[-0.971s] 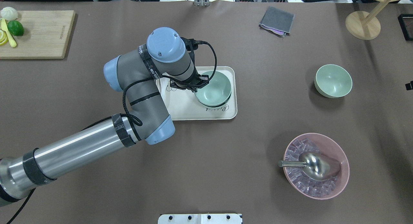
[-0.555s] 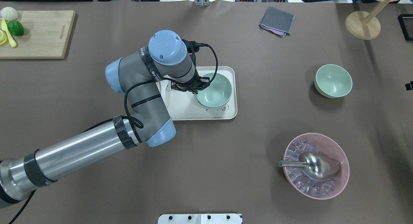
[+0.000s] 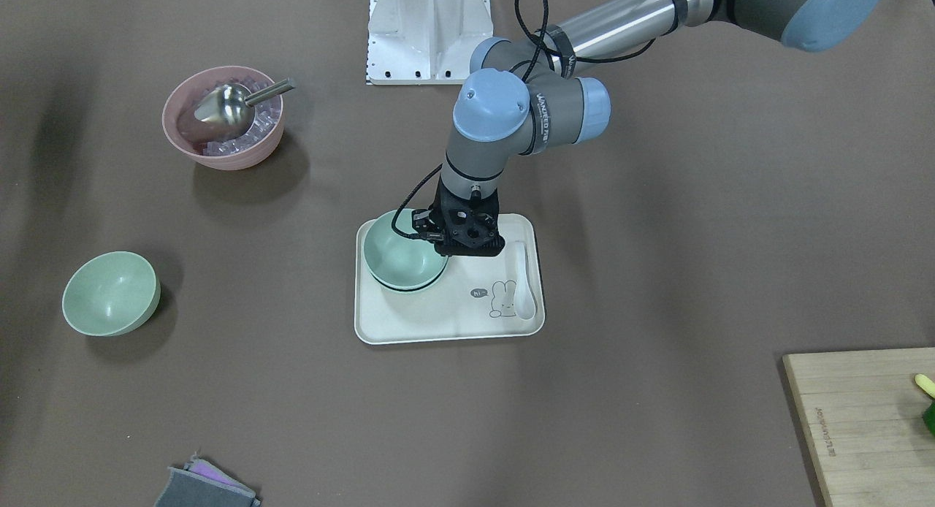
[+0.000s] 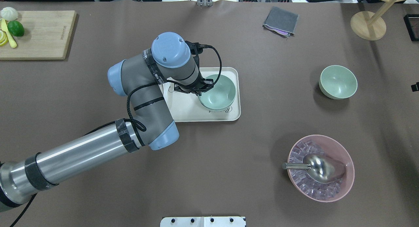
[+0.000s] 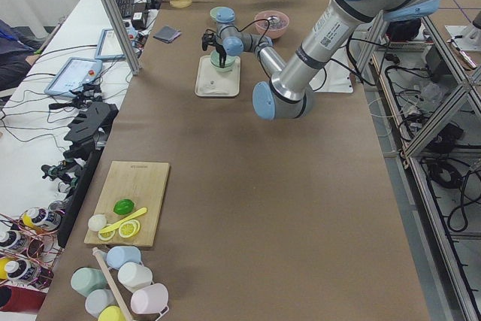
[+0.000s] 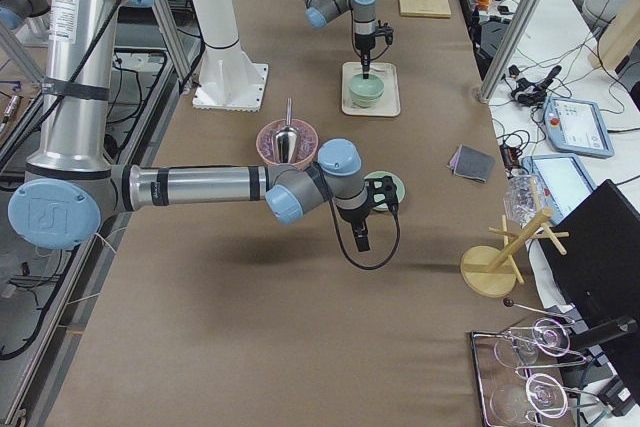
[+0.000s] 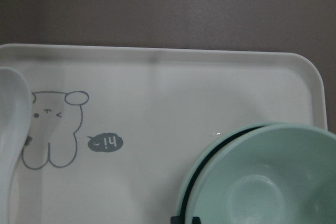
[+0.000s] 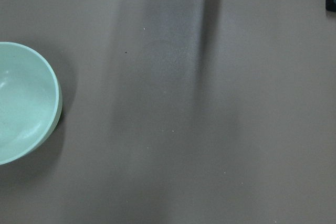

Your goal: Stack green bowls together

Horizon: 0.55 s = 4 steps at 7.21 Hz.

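My right gripper is to go to the lone green bowl next and close on its rim on the side (image 3: 67, 285) (image 8: 59, 101) farthest from the cream tray.
Two green bowls sit nested on the cream tray (image 4: 186, 111). The upper bowl (image 4: 220, 89) rests in the lower bowl, whose rim (image 7: 192, 170) shows around it with a dark gap between. My left gripper (image 7: 185, 220) is shut on the upper bowl's near rim, and it also shows in the front view (image 3: 442, 245). The third green bowl (image 4: 338, 82) stands alone at the right and also shows at the left edge of the right wrist view (image 8: 21, 103). My right gripper (image 6: 362, 240) hangs beside it. I cannot tell whether it is open or shut.
A pink bowl (image 4: 343, 187) with ice cubes and a metal scoop (image 4: 319, 168) stands at the front right. A white spoon (image 3: 524, 280) lies on the tray. A cutting board (image 4: 39, 34), a grey cloth (image 4: 281, 21) and a wooden stand (image 4: 368, 26) line the far edge.
My left gripper has shifted slightly to the front with the upper bowl, which still sits in the lower bowl. The lone bowl has not moved.
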### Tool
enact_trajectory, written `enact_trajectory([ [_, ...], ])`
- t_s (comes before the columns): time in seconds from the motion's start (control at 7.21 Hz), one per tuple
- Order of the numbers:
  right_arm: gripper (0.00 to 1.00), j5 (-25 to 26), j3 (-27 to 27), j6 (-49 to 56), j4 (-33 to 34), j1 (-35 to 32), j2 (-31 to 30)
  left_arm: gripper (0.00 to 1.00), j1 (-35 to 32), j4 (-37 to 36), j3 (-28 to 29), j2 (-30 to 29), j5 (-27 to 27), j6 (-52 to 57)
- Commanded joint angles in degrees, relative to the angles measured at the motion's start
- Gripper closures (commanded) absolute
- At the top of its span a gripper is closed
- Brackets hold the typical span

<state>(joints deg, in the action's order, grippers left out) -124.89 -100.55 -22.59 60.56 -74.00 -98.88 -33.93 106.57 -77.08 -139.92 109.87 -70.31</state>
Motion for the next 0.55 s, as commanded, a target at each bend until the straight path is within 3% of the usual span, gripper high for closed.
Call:
enact_trajectory([
  [0.0, 0.0, 0.09, 0.0, 0.0, 0.0, 0.0, 0.0, 1.0, 0.01, 0.04, 0.0, 0.0, -0.01, 0.0],
  [0.14, 0.0, 0.09, 0.0, 0.0, 0.0, 0.0, 0.0, 1.0, 0.01, 0.04, 0.0, 0.0, -0.01, 0.09],
  [0.42, 0.0, 0.09, 0.0, 0.0, 0.0, 0.0, 0.0, 0.8, 0.01, 0.13, 0.0, 0.0, -0.01, 0.09],
])
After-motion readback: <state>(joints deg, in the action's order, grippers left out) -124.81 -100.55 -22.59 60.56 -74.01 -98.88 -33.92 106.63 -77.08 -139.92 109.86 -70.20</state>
